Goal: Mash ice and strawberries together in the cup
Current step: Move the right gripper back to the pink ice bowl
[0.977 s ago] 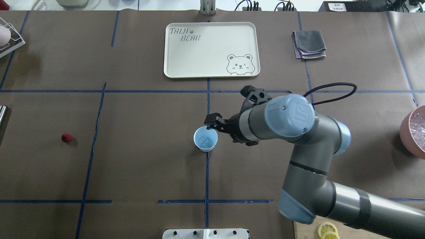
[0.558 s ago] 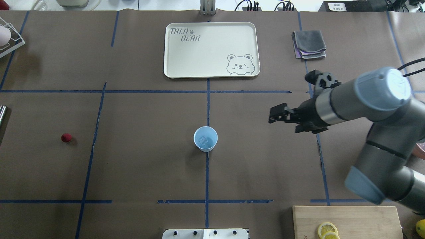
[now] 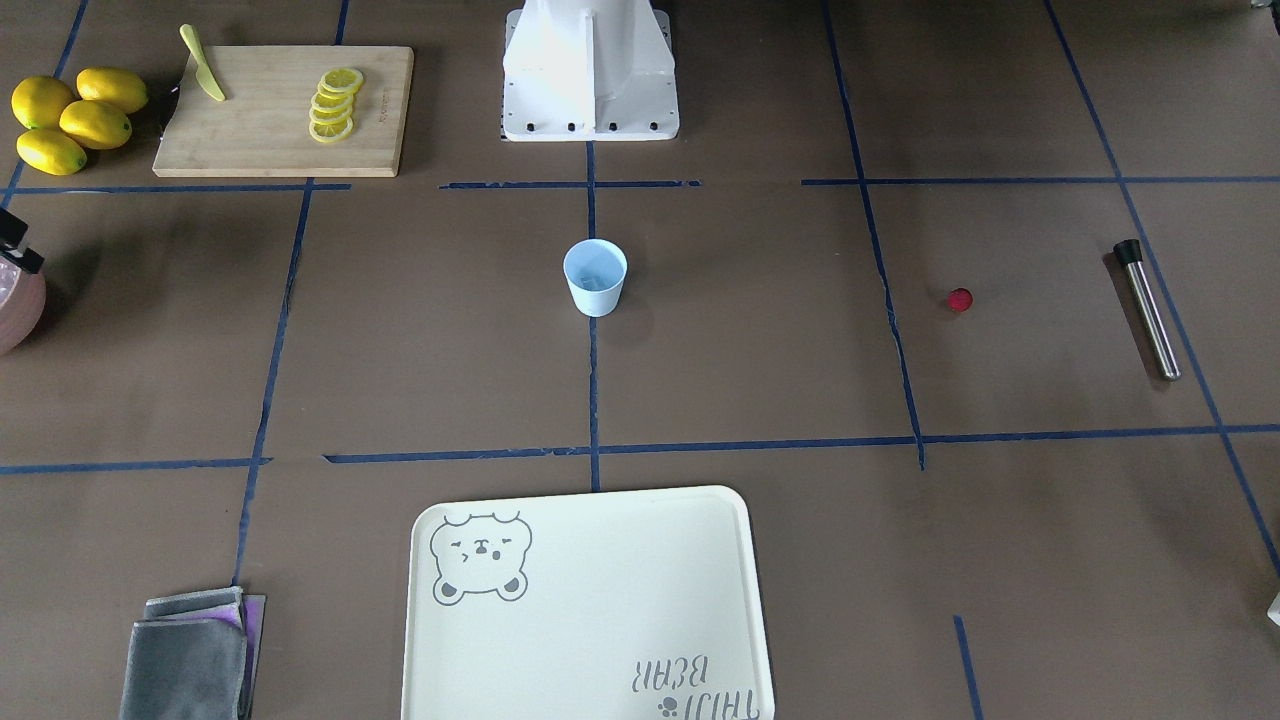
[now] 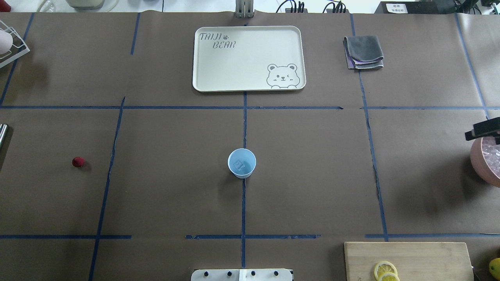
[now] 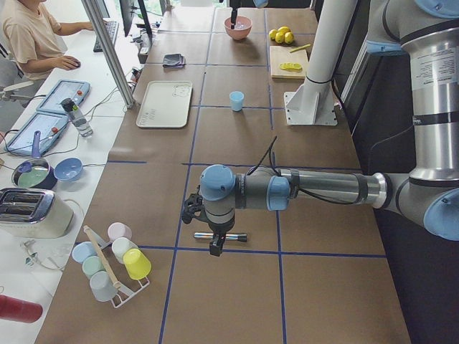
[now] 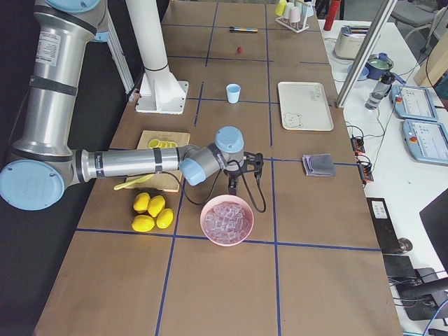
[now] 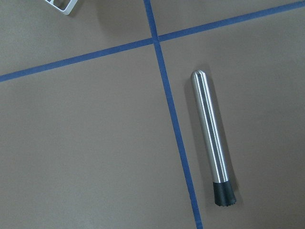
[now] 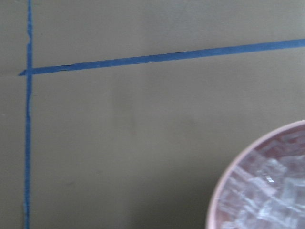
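Next, I close my right gripper on a piece of clear ice inside the pink bowl (image 3: pixel 5 281) (image 8: pixel 289 199), because the pale-blue cup needs more ice.
The pale-blue cup (image 4: pixel 241 163) stands upright mid-table, also seen from the front (image 3: pixel 595 277). A clear chunk of ice (image 4: pixel 239 166) lies in its bottom. The dark-red strawberry (image 4: pixel 78 162) sits alone on the table far to the left (image 3: pixel 960 299). My right gripper (image 4: pixel 482 130) hangs at the right edge beside the pink bowl (image 6: pixel 227 219), which is full of ice (image 8: pixel 267 191); I cannot tell if it is open or shut. My left gripper (image 5: pixel 215 247) hovers over a steel muddler (image 7: pixel 212 138); I cannot tell its state.
A cream bear tray (image 4: pixel 248 58) and a folded grey cloth (image 4: pixel 363 52) lie at the far side. A cutting board (image 4: pixel 429 253) with lemon slices (image 4: pixel 386 271), whole lemons (image 3: pixel 70 118) and a yellow knife (image 3: pixel 203 76) are near the robot's right. A cup rack (image 5: pixel 111 261) stands beyond the muddler.
My right arm has pulled away from the cup and swung right to the pink bowl. An ice chunk stays in the cup. The strawberry has not moved.
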`<state>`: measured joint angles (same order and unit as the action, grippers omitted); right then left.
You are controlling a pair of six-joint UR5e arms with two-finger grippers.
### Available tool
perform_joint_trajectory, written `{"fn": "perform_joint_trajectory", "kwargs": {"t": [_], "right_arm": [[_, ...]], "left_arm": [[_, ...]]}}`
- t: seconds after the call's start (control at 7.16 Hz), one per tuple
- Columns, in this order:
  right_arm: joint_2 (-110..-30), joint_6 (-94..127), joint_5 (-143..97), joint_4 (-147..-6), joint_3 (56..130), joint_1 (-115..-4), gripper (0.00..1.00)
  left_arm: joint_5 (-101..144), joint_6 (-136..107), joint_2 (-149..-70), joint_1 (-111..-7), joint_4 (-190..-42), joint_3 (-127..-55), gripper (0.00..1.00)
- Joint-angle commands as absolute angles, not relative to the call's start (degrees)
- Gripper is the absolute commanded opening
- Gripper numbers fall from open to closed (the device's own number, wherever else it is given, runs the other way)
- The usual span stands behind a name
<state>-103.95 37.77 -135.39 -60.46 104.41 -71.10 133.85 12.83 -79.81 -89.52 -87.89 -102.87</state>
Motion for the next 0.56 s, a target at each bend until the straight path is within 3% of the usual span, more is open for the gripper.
{"fn": "perform_joint_trajectory", "kwargs": {"t": [0.0,0.42], "right_arm": [[-106.78,33.13,-132.03,-60.12,100.65,-73.83,0.99],[-106.88,33.48,-131.48,-59.94,97.65,-73.83,0.98]], "left_arm": [[134.99,12.83,-79.8,-89.56,-87.89,-102.66,1.0],[135.0,12.83,-79.8,-89.47,-87.89,-102.74,1.0]]}}
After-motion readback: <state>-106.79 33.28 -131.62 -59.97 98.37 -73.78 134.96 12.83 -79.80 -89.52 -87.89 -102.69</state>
